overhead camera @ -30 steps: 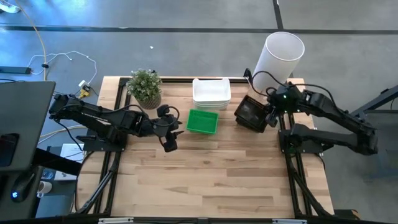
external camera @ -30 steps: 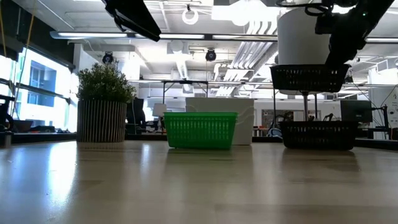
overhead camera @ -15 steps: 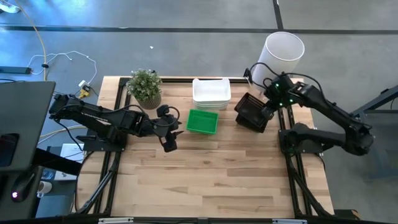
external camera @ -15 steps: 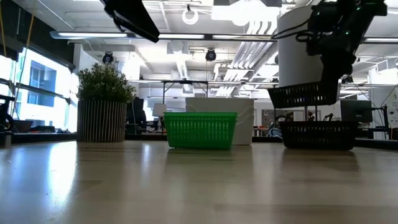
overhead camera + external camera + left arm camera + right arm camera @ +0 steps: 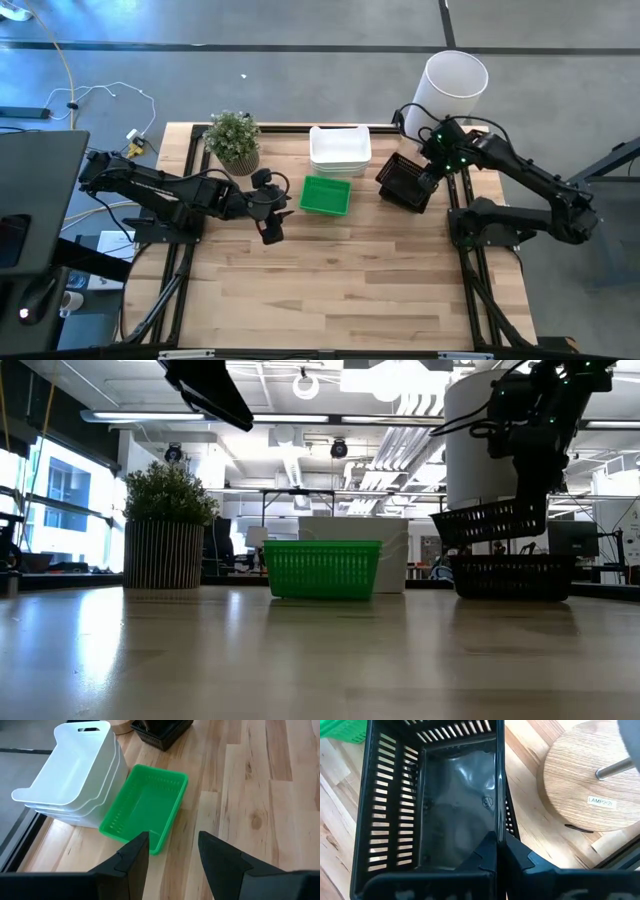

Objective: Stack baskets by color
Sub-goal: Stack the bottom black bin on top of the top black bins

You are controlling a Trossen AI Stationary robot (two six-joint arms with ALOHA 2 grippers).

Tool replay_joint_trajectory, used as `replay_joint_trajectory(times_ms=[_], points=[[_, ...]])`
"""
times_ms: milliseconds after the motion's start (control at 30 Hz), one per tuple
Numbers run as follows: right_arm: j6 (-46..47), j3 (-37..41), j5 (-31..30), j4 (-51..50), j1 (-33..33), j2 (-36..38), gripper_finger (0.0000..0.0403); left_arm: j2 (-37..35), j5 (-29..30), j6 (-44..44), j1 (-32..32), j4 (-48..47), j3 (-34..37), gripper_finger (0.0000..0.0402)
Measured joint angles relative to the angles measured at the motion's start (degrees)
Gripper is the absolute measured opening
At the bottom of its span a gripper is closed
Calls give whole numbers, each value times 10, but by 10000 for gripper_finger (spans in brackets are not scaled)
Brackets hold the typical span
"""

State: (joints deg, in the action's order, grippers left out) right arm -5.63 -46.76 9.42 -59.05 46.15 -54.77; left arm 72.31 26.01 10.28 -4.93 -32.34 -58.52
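The black basket in my right gripper is to go onto the other black basket (image 5: 394,203), beside the green basket. Next, my right gripper should lower it there and let go.
My right gripper (image 5: 427,183) is shut on a black basket (image 5: 490,523), which hangs tilted just above a second black basket (image 5: 510,576) standing on the table at the far right. A green basket (image 5: 326,195) sits on its base at the table's far middle. Behind it stands a stack of white baskets (image 5: 340,148). My left gripper (image 5: 278,210) hovers open above the table, left of the green basket (image 5: 145,805), with nothing between its fingers. My right gripper pinches one side wall of the black basket (image 5: 500,805) near a corner, one finger inside (image 5: 485,855) and one outside. The fingers come steeply from above and lie along the wall. The basket hangs clear, tilted, its end toward the table's left lower.
A potted plant (image 5: 233,140) stands at the far left. A tall white cylinder (image 5: 452,90) on a round wooden foot (image 5: 590,785) stands at the far right corner, close behind the black baskets. The near half of the table (image 5: 340,290) is bare wood.
My right gripper has swung toward the table's far edge and come down with the black basket. The basket, level before, has tipped and now hangs close above the black basket on the table.
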Motion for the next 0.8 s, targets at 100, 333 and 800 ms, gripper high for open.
replay_joint_trajectory(times_ms=[100, 333, 800], points=[[-2, 0, 3, -1, 0, 0, 0, 0, 0, 0, 0, 0, 0, 156], [-11, -37, -7, -58, -1, 0, 0, 0, 0, 0, 0, 0, 0, 156], [-22, -37, -6, -72, -3, -51, 0, 0, 0, 0, 0, 0, 0, 156]])
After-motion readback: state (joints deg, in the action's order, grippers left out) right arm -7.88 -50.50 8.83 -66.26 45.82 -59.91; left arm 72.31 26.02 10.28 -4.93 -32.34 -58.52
